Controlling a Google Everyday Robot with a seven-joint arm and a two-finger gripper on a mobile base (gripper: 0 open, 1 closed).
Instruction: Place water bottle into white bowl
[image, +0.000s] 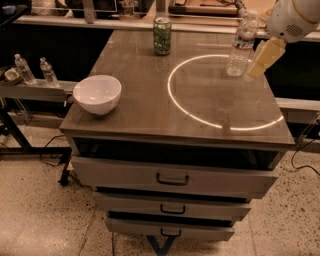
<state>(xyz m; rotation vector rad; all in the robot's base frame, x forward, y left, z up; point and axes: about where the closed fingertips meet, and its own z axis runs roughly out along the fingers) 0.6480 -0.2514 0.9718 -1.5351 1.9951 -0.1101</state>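
Next, I bring my gripper to the water bottle and close it on the middle (242, 43) of the bottle, well below its white cap.
The water bottle (241, 44) is clear and ribbed, with a white cap and a white-red label. It stands upright at the far right of the wooden tabletop (150, 100). The white bowl (97, 93) sits at the table's front left corner. My gripper (261, 60), pale yellow below a white wrist, hangs from the upper right just to the right of the bottle, close to its side. It holds nothing that I can see.
A green drink can (162, 35) stands at the far middle of the table. A bright ring of light (172, 95) lies on the right half. Two tiny bottles (36, 70) stand on a shelf at the left. Drawers (172, 177) are below.
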